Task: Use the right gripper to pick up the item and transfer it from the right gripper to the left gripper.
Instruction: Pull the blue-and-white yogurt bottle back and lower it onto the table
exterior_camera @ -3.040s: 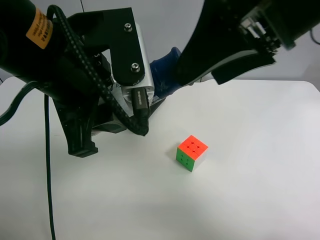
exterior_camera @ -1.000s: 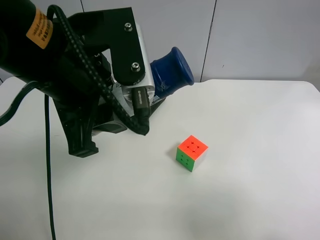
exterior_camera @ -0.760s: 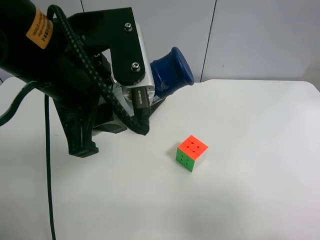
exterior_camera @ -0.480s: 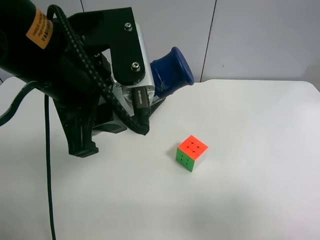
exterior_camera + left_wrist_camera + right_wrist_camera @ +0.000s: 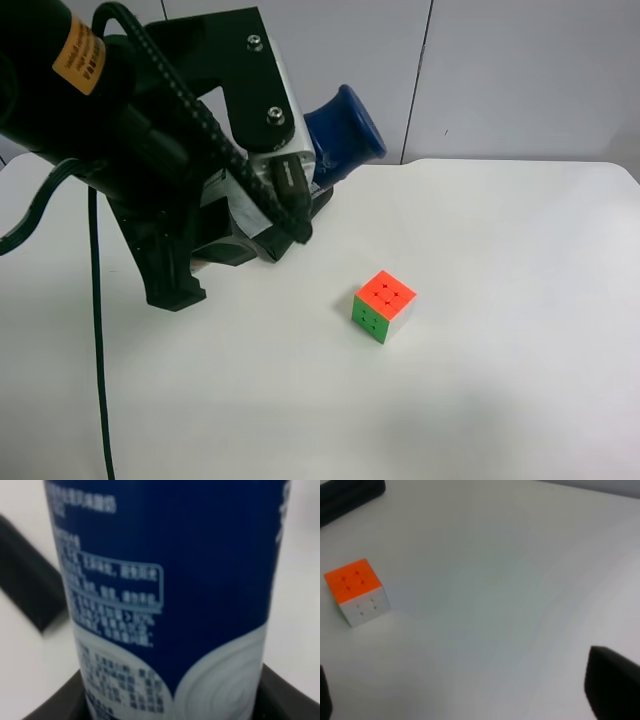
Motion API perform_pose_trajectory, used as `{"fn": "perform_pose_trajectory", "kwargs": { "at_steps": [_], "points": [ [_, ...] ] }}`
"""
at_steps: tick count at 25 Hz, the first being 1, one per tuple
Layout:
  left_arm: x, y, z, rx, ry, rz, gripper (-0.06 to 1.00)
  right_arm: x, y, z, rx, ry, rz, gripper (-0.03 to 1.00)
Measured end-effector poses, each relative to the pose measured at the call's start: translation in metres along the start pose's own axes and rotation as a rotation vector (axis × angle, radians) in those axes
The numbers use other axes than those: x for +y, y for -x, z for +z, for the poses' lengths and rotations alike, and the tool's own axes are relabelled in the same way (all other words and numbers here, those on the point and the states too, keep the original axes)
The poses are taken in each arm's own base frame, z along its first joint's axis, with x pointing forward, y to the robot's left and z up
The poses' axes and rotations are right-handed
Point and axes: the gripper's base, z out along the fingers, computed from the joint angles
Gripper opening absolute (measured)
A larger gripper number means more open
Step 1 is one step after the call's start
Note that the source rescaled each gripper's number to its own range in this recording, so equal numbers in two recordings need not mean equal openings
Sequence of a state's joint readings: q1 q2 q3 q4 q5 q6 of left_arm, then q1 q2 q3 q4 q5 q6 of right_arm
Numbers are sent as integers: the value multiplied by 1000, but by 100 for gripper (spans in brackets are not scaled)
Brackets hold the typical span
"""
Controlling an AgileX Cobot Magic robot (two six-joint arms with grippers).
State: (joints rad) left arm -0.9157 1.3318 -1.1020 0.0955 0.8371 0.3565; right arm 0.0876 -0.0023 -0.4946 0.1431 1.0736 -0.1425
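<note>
Next, I let go of the bottle with my left gripper on the white table [image 5: 91, 272] to the left of the black case, well away from the puzzle cube.
The item is a bottle with a white and blue label [image 5: 165, 580]; it fills the left wrist view. My left gripper [image 5: 170, 702] is shut on it, with dark jaws showing at both sides of its base. In the exterior high view only its dark blue cap [image 5: 345, 135] sticks out behind the bulky black arm with the orange sticker [image 5: 150, 150], above the table. My right gripper [image 5: 470, 695] is open and empty, with both fingertips [image 5: 612, 682] showing low over the white table. The right arm is out of the exterior high view.
An orange-green puzzle cube [image 5: 383, 305] sits on the white table [image 5: 500, 350]; it also shows in the right wrist view [image 5: 356, 591]. A thick black cable [image 5: 95, 330] hangs from the bulky arm. A black part [image 5: 350, 495] lies at the right wrist view's corner.
The slimmer forked arm, beside the bottle 3 s ago, has left the exterior view. In the last half second the bulky arm has shifted slightly with the bottle.
</note>
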Motion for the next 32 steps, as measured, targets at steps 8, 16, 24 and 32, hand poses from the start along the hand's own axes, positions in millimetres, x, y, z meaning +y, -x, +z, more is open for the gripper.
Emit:
{"fn": "perform_pose_trajectory", "kwargs": {
  "at_steps": [8, 16, 24, 32],
  "points": [
    [67, -57, -1, 195, 79, -363, 0, 0, 0, 0, 0, 2, 1, 100],
    [129, -121, 14, 250, 129, -744, 0, 0, 0, 0, -1, 4, 2, 100],
    [159, -186, 59, 313, 142, -981, 0, 0, 0, 0, 0, 3, 2, 100],
    [160, -248, 93, 372, 138, -1134, 0, 0, 0, 0, 0, 3, 2, 100]
  ]
}}
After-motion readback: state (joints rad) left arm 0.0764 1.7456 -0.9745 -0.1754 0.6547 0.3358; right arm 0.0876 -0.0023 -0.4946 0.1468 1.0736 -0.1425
